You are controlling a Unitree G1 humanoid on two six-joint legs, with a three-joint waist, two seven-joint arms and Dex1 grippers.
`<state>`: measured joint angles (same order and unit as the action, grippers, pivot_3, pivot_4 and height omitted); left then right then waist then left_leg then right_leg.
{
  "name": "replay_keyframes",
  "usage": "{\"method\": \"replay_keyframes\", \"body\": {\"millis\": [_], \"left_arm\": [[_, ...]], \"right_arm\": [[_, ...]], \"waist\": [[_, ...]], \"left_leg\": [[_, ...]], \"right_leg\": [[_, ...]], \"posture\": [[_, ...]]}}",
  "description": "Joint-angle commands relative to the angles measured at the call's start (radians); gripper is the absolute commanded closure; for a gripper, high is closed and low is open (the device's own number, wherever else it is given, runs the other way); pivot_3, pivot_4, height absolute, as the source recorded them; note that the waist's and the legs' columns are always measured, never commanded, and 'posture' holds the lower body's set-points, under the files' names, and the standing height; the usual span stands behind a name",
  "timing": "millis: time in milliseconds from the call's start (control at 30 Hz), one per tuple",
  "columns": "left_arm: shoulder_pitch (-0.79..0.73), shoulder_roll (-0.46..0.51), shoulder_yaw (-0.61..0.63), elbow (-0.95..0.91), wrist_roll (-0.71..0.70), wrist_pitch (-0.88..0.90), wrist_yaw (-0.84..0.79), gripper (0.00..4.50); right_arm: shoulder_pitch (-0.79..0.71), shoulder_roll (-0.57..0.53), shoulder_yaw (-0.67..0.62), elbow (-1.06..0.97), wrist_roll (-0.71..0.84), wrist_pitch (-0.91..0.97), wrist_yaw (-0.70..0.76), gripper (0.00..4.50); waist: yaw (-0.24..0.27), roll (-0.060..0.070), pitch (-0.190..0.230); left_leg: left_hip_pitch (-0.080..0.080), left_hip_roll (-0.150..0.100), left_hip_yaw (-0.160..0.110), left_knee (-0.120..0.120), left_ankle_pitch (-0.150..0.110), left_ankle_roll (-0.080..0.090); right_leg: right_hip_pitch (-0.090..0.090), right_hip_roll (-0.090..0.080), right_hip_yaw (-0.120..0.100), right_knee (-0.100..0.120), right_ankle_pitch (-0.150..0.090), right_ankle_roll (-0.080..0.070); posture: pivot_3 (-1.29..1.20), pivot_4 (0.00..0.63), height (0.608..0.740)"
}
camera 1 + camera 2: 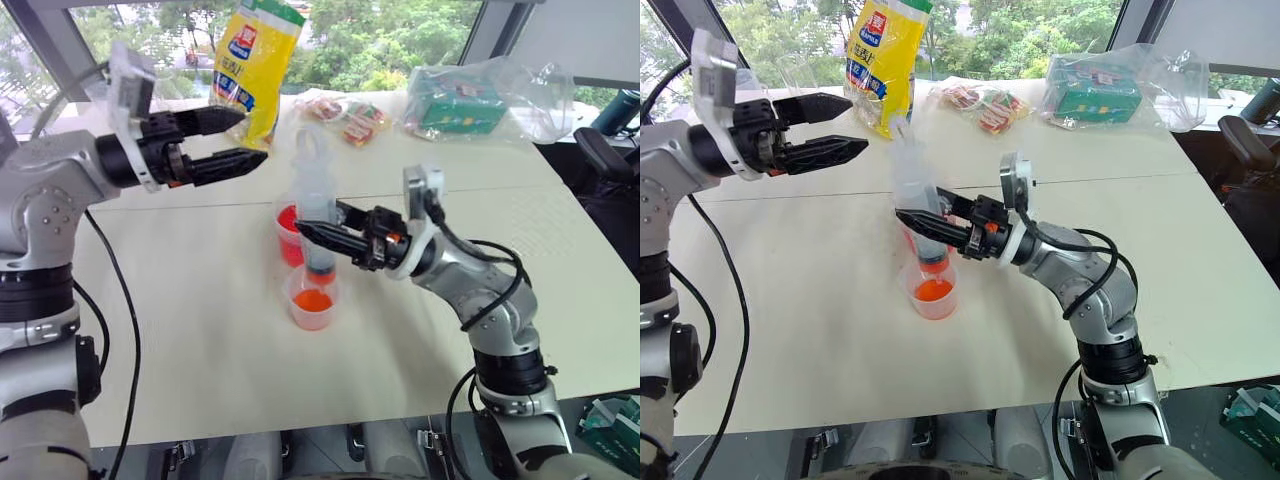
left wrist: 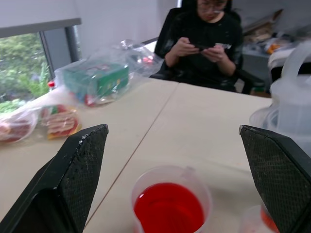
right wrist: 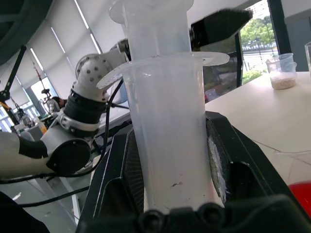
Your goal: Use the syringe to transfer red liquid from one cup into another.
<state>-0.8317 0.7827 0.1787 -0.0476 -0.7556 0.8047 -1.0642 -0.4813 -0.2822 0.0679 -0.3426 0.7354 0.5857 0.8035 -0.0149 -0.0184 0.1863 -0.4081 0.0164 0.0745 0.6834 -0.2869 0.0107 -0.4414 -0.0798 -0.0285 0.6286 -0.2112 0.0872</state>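
Observation:
My left gripper needs to take the syringe's top ring [image 1: 311,143] and press down before my right gripper lifts the syringe, because red liquid is still at the syringe's lower end.
The clear syringe [image 1: 310,195] stands upright over the smaller cup [image 1: 312,303], which holds shallow orange-red liquid [image 1: 313,301]. Its lower end is at that cup's mouth. My right gripper [image 1: 306,232] is shut on the syringe's barrel [image 3: 167,141], reaching in from the right. Just behind stands the larger cup [image 2: 171,194] with bright red liquid [image 2: 168,209]. My left gripper [image 1: 254,134] hangs open and empty, up and to the left of the syringe's ring top, its fingers [image 2: 77,179] spread wide above the larger cup.
A yellow bag [image 1: 255,65], snack packets [image 1: 348,120] and a green box in a clear plastic bag [image 1: 470,100] lie along the table's far side. A person in black [image 2: 204,43] sits beyond the table. Bare tabletop [image 1: 200,330] surrounds the cups.

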Motion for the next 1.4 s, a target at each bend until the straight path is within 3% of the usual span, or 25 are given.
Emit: {"method": "replay_keyframes", "body": {"millis": [33, 867, 967, 1200, 1233, 1400], "left_arm": [[-0.022, 0.018, 0.014, -0.035, -0.034, 0.015, -0.018, 0.05], [-0.073, -0.154, -0.072, -0.035, -0.019, -0.017, 0.038, 0.05], [-0.066, -0.174, -0.083, -0.058, -0.034, -0.006, 0.034, 0.89], [-0.054, -0.181, -0.091, -0.097, -0.061, 0.017, 0.028, 4.24], [-0.053, -0.181, -0.091, -0.101, -0.065, 0.021, 0.027, 4.46], [-0.038, -0.180, -0.103, -0.118, -0.064, 0.023, 0.021, 4.46]], "right_arm": [[0.004, -0.002, 0.005, 0.001, -0.021, -0.049, 0.022, 3.09], [0.005, 0.001, 0.036, 0.014, -0.066, -0.086, 0.036, 3.09], [-0.002, 0.001, 0.035, 0.014, -0.066, -0.084, 0.033, 3.09], [-0.017, 0.002, 0.026, 0.012, -0.064, -0.077, 0.033, 3.09], [-0.019, 0.002, 0.024, 0.012, -0.063, -0.076, 0.033, 3.09], [-0.039, -0.001, 0.007, 0.009, -0.050, -0.068, 0.023, 3.09]], "waist": [[0.000, 0.000, 0.000], [0.002, 0.000, 0.000], [0.001, 0.000, 0.000], [0.001, 0.000, 0.000], [0.000, 0.000, 0.000], [0.001, 0.000, 0.000]], "left_leg": [[0.000, 0.000, 0.000, 0.000, 0.000, 0.000], [0.000, 0.000, 0.000, 0.000, 0.000, 0.000], [0.000, 0.000, 0.000, 0.000, 0.000, 0.000], [0.000, 0.000, 0.000, 0.000, 0.000, 0.000], [0.000, 0.000, 0.000, 0.000, 0.000, 0.000], [0.000, 0.000, 0.000, 0.000, 0.000, 0.000]], "right_leg": [[0.000, 0.000, 0.000, 0.000, 0.000, 0.000], [0.000, 0.000, 0.000, 0.000, 0.000, 0.000], [0.000, 0.000, 0.000, 0.000, 0.000, 0.000], [0.000, 0.000, 0.000, 0.000, 0.000, 0.000], [0.000, 0.000, 0.000, 0.000, 0.000, 0.000], [0.000, 0.000, 0.000, 0.000, 0.000, 0.000]], "posture": [[0.00, 0.150, 0.740], [0.00, 0.150, 0.740], [0.00, 0.150, 0.740], [0.00, 0.150, 0.740], [0.00, 0.150, 0.740], [0.00, 0.150, 0.740]]}}
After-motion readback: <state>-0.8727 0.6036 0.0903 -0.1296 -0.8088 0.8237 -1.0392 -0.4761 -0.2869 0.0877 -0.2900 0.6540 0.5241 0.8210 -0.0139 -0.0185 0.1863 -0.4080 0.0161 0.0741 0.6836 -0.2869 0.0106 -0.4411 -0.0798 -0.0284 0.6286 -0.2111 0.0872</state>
